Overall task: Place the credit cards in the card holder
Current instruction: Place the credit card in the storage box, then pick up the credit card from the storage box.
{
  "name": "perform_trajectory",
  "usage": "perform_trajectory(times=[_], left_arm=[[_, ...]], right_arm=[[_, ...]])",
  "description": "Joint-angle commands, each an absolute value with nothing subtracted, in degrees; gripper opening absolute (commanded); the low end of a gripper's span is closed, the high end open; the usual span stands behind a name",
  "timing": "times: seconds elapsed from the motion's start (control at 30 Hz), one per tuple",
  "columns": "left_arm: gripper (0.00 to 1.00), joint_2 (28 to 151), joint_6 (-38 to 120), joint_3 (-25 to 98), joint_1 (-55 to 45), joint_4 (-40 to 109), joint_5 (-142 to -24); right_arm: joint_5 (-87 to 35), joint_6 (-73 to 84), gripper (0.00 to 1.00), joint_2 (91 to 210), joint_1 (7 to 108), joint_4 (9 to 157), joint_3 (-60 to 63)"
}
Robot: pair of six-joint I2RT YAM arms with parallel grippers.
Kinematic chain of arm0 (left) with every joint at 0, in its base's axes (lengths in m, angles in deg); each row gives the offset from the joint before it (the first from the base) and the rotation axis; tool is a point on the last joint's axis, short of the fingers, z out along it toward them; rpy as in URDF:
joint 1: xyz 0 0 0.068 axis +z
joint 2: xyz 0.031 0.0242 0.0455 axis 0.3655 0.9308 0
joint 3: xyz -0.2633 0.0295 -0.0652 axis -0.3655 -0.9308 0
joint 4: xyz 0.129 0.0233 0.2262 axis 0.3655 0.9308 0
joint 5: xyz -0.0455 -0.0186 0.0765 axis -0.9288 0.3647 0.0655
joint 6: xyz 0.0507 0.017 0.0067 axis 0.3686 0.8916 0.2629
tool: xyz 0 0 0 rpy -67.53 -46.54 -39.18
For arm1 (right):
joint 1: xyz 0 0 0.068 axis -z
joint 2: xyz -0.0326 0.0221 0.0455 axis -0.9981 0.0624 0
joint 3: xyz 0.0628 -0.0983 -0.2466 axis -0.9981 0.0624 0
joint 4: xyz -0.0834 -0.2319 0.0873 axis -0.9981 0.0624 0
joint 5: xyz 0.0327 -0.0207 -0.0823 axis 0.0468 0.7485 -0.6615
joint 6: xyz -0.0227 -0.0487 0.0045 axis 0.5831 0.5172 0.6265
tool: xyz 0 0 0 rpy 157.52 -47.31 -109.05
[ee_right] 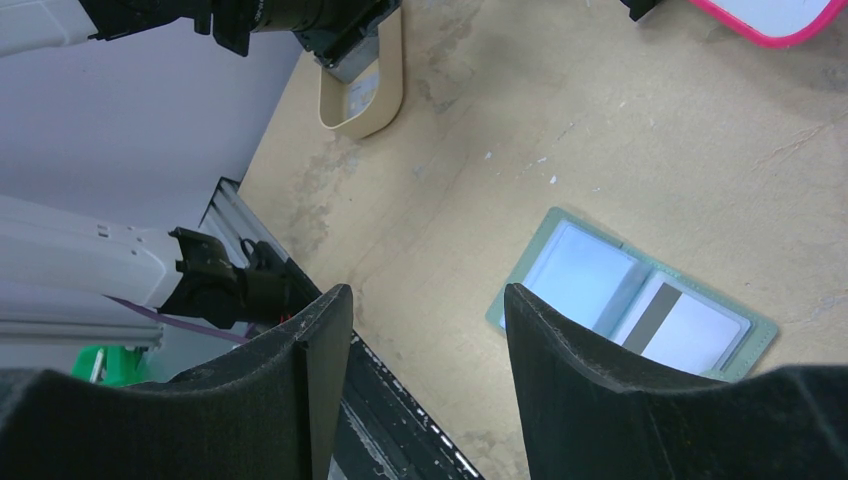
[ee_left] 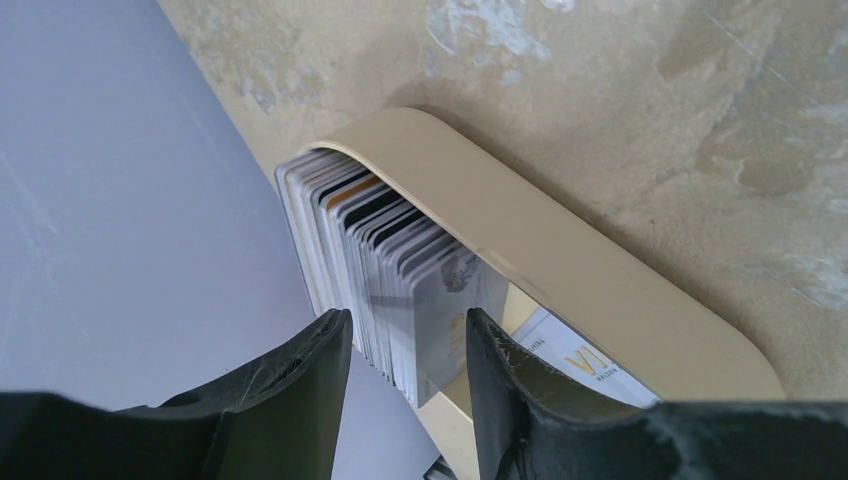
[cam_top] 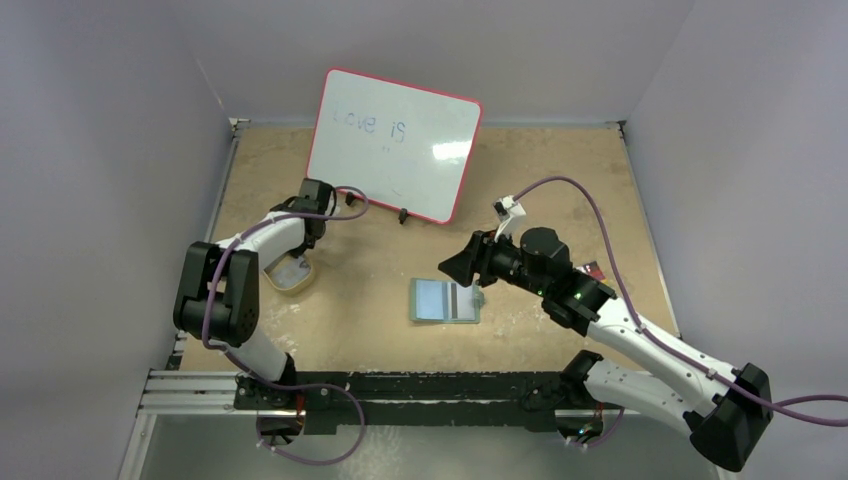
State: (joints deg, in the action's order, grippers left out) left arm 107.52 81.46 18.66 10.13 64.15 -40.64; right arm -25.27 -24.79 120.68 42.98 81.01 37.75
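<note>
Several packed cards stand between my left gripper's open fingers, so next my left gripper pinches only the end card [ee_left: 438, 335] and hands it to my right gripper.
The sage-green card holder [cam_top: 445, 321] lies open at mid-table. A pale blue card [cam_top: 430, 297] sits in its left half and a whitish card with a dark stripe [cam_top: 462, 300] in its right half. The right wrist view shows the holder [ee_right: 755, 342] and both cards [ee_right: 580, 275] [ee_right: 690, 330]. My right gripper [cam_top: 452, 268] [ee_right: 425, 300] hovers open and empty, above the back edge of the holder. My left gripper [cam_top: 297, 255] [ee_left: 405, 330] is open, its fingers straddling the near end of an upright stack of cards [ee_left: 400, 260] in a beige tray [ee_left: 560, 240].
The beige tray [cam_top: 290, 283] sits near the table's left edge by the wall. A pink-framed whiteboard [cam_top: 395, 145] stands at the back. A small dark and red object [cam_top: 592, 268] lies right of my right arm. A metal rail [cam_top: 200, 390] runs along the near edge.
</note>
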Motion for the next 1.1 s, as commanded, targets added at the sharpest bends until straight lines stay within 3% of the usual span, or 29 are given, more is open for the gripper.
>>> perform_trajectory(times=[0.0, 0.6, 1.07], left_arm=[[0.45, 106.55, 83.58, 19.13, 10.54, 59.22, -35.79], [0.45, 108.59, 83.63, 19.16, 10.54, 59.27, -36.71], [0.29, 107.25, 84.06, 22.32, 10.58, 62.54, -35.43]], right_arm=[[-25.96, -24.38, 0.60, 119.36, 42.95, 79.76, 37.05], [-25.93, -24.12, 0.60, 119.14, 42.94, 80.05, 37.03], [-26.14, -24.32, 0.61, 118.35, 42.94, 79.98, 37.59]])
